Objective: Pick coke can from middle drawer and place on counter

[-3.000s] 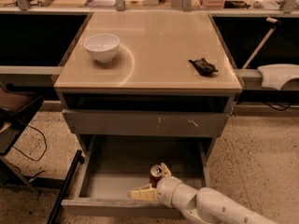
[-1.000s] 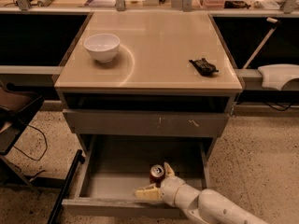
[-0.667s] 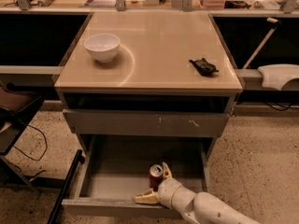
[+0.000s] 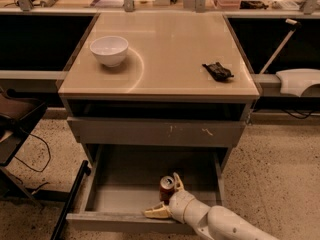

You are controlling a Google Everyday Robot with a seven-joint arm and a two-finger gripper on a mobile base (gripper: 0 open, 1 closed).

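Observation:
My gripper will next close around the body of the coke can [image 4: 167,193] that stands in the open middle drawer, keeping the top of the can clear.
The coke can [image 4: 167,187] stands upright in the open middle drawer [image 4: 125,184], near its front right. My gripper [image 4: 165,198] reaches into the drawer from the lower right on a white arm. It is open: one fingertip [image 4: 177,180] lies against the can's right side, and the other finger [image 4: 154,213] lies low by the drawer's front edge, left of the can. The can rests on the drawer floor between them. The beige counter [image 4: 170,49] is the cabinet top above.
A white bowl [image 4: 109,50] sits at the counter's left and a small black object [image 4: 217,70] at its right. A shut drawer front with pale scratches [image 4: 155,132] hangs over the open drawer. A black chair [image 4: 15,119] stands left, on a speckled floor.
My gripper has shifted slightly left and lower in the drawer, so its fingers now sit on either side of the can. The can has barely moved.

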